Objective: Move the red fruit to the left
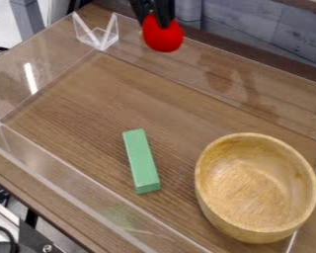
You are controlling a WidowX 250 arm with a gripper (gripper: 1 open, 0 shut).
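Observation:
I will open my gripper and let go of the red fruit on the wooden tabletop (129, 81), between the corner bracket and the green block.
The red fruit (162, 35) hangs in the air above the far side of the wooden tabletop (108, 99), near the top middle of the view. My gripper (155, 16) reaches down from the top edge and is shut on the fruit's top. Only the dark fingertips show; the arm is out of frame. The fruit is well clear of the table surface.
A green rectangular block (141, 160) lies flat near the table's middle front. A wooden bowl (257, 186) sits at the front right. Clear acrylic walls (96, 33) ring the table, with a corner bracket at the back left.

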